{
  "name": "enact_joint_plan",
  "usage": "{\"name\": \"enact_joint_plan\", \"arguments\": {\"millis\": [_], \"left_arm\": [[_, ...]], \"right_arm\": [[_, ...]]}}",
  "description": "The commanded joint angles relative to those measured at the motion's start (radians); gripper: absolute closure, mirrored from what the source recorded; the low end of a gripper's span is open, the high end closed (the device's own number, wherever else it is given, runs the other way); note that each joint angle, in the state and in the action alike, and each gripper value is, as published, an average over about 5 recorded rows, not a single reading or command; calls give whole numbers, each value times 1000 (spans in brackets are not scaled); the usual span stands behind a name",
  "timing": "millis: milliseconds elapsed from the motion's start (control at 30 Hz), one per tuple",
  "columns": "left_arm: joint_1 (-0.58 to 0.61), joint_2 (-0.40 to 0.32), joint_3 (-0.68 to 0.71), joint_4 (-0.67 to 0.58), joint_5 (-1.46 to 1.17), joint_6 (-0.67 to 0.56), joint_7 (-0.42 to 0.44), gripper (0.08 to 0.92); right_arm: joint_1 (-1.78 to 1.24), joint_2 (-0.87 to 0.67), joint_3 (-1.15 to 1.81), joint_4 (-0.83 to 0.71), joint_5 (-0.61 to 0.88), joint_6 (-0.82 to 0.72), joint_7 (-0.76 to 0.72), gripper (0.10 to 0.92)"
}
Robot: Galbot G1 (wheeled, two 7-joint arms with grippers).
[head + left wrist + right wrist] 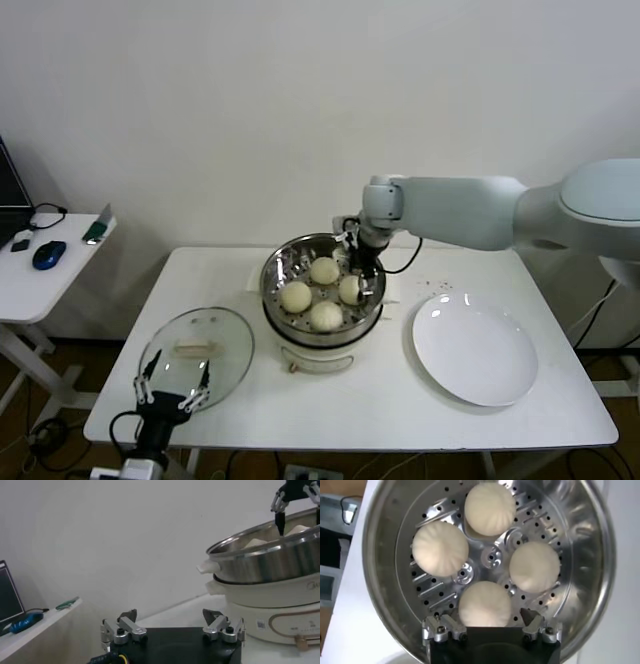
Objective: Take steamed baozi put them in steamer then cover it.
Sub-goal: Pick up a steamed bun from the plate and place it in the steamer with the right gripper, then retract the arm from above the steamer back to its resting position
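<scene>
The middle of the cream handle [194, 348] on the clear glass lid is the next place for my left gripper to go and close, to lift the lid.
Several steamed baozi [295, 296] lie in the shiny steamer [268, 287], which sits on a white cooker base [320, 352] at the table's middle. My right gripper [362, 272] hangs open over the steamer's right side. In the right wrist view its fingers [440, 626] stand either side of the nearest baozi [485, 605] without touching it, and the other baozi [440, 547] rest on the perforated floor inside the steamer [385, 540]. The cover [197, 352], a clear glass lid with a cream handle, lies flat on the table at the front left. My left gripper [172, 388] is open at its near edge, holding nothing.
An empty white plate [475, 348] lies to the right of the steamer. A side table on the far left carries a blue mouse [48, 255]. From the left wrist, the steamer [260, 562] and cooker base [270, 605] stand ahead, with the left gripper [170, 616] low at the front.
</scene>
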Motion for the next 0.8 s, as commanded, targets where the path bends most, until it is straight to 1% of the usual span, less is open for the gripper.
{"name": "enact_joint_plan", "arguments": {"millis": [33,133,233,300,433,600,800], "left_arm": [[2,1,-1,-3,1,-1,0,177],[2,2,-2,-6,3,-2,-2,177],[1,3,-2,-6,3,-8,-10,177],[3,6,-2,-5,1,-17,-18,177],[3,11,0,-10,-2,-27,-30,177],[-21,4,3,-15,3,-29,-41,177],[-45,-15,-6,-13,28,-51,-49,177]], "right_arm": [[69,-92,56,44,16,13,-45,203],[92,-167,105,70,-4,27,-55,203],[103,-267,164,125,-36,64,-12,203],[99,-343,202,180,-60,104,42,203],[36,-495,275,289,-92,197,217,203],[-231,-693,524,372,-128,294,413,203],[-626,-826,890,437,-168,404,538,203]]}}
